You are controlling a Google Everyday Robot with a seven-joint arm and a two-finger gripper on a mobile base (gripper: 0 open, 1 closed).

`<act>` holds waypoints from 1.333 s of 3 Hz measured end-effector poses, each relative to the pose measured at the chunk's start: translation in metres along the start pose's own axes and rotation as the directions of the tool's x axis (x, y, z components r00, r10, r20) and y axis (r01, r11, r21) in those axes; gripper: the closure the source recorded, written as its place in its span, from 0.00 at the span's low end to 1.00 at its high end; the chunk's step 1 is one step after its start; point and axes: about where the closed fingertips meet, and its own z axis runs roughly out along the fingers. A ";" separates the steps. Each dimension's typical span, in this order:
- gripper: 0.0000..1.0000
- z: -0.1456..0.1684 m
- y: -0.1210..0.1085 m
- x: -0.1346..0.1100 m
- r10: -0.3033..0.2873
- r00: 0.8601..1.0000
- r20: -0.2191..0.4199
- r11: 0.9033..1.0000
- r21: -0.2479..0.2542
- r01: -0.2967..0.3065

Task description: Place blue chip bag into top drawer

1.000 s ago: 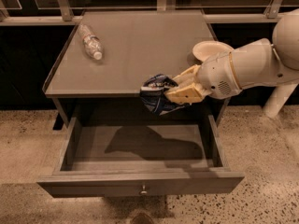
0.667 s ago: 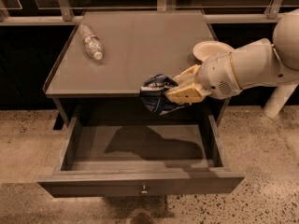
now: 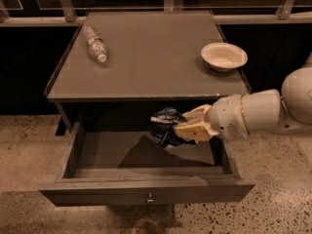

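My gripper has the blue chip bag. It will let go of it on the drawer's bare bottom, behind the front panel (image 3: 172, 158), toward the bowl's side.
The blue chip bag (image 3: 164, 126) is a crumpled dark-blue foil bag with white patches. My gripper (image 3: 181, 125) is shut on its right side and holds it in the air over the open top drawer (image 3: 146, 191), above the drawer's middle-right part. The drawer is pulled out, its inside is bare and shadowed, and a small round knob (image 3: 150, 198) sits at the centre of its front panel. My white arm (image 3: 253, 115) reaches in from the right.
A grey table top (image 3: 146, 57) lies above the drawer. A clear plastic bottle (image 3: 94, 43) lies at its back left. A white bowl (image 3: 224, 56) stands at its right. A light grey metal railing runs behind. Speckled floor surrounds the unit.
My gripper has moved down and forward with the bag, from table-edge height to below the table top, over the drawer. The bowl now shows fully.
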 end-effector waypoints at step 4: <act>1.00 0.051 -0.029 0.111 0.243 0.969 -0.050 0.969 -0.037 -0.245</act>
